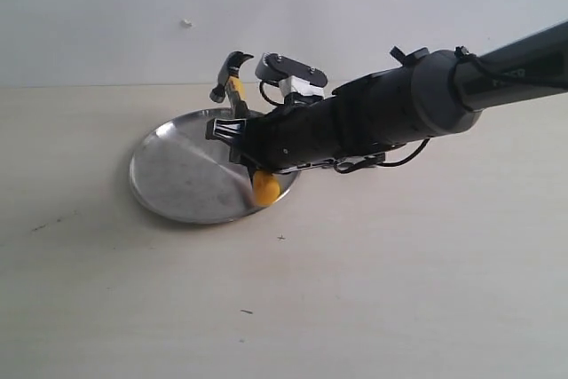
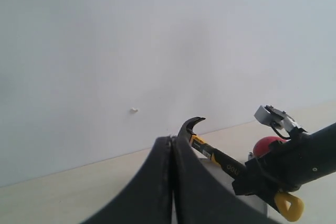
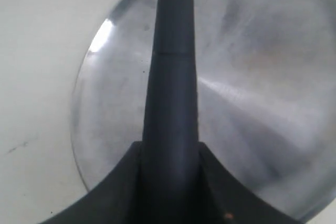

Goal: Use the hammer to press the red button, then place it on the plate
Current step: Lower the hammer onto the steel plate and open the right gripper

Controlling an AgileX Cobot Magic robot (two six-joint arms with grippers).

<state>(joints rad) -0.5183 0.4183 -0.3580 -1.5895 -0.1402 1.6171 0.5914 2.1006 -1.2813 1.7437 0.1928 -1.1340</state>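
The hammer will be laid by my right gripper across the middle of the silver plate (image 1: 240,171) (image 3: 210,88), with the hammer's yellow end over the plate's near rim.
My right gripper (image 1: 238,135) is shut on the black handle of the hammer (image 1: 234,86), holding it over the silver plate (image 1: 182,175). The dark claw head points up at the far side of the plate, and the yellow end (image 1: 265,188) hangs low over the plate's near right rim. In the right wrist view the handle (image 3: 173,66) runs out from between the jaws (image 3: 170,156) above the plate (image 3: 257,77). In the left wrist view I see the hammer (image 2: 218,157), and the red button (image 2: 266,144) peeks out behind the right arm. The left gripper (image 2: 172,145) is shut and empty.
A pale beige table (image 1: 399,290) spreads around the plate, with a white wall (image 1: 133,15) close behind it. The right arm (image 1: 426,104) reaches in from the right and hides the button in the exterior view. The left arm is out of that view.
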